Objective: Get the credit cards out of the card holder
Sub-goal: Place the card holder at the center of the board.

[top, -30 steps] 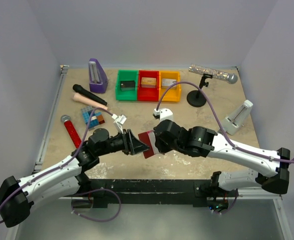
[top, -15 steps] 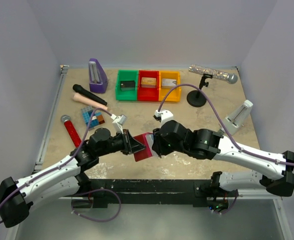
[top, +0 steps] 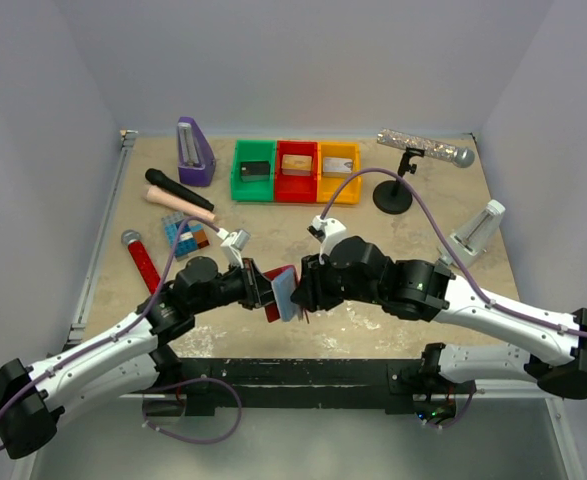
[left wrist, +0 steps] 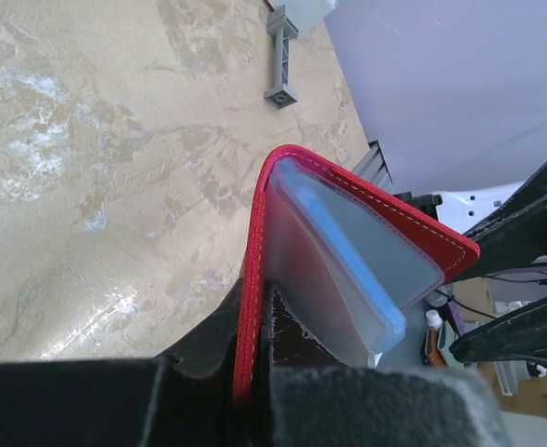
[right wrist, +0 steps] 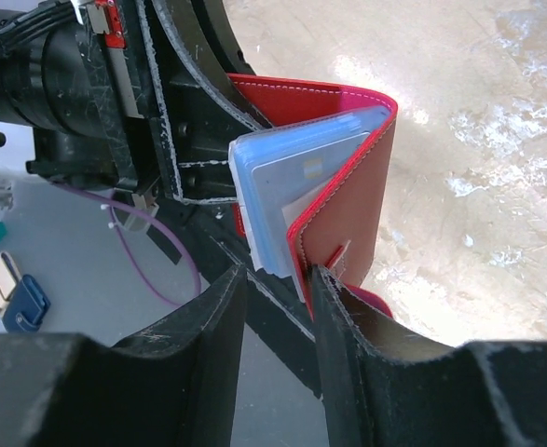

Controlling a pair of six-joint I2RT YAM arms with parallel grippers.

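Note:
I am holding only the card holder's red cover in my left gripper while the sleeves fan loose, so next I open it and take the sleeves' edge (left wrist: 349,256) together with that cover.
The dark red card holder (top: 281,292) hangs in the air between both arms, partly folded open, its pale blue-grey sleeves (left wrist: 348,265) fanning out. My left gripper (top: 261,288) (left wrist: 252,303) is shut on one red cover (left wrist: 251,242). My right gripper (top: 303,290) (right wrist: 278,279) stands open just under the other cover (right wrist: 352,200); its right finger touches that cover's edge, and the sleeves' (right wrist: 287,177) lower corner hangs over the gap. The credit cards are hidden inside the sleeves; only a faint pale rectangle shows through the front one.
At the back stand green, red and yellow trays (top: 295,186) with a small block in each. A purple metronome (top: 195,152), black microphone (top: 178,190), red-handled microphone (top: 143,260) and tiled block (top: 185,233) lie left. A microphone stand (top: 393,195) and white holder (top: 478,235) stand right.
My left gripper has shut on the holder's cover. The right gripper's jaws have widened and let the holder loose. The holder has fanned open.

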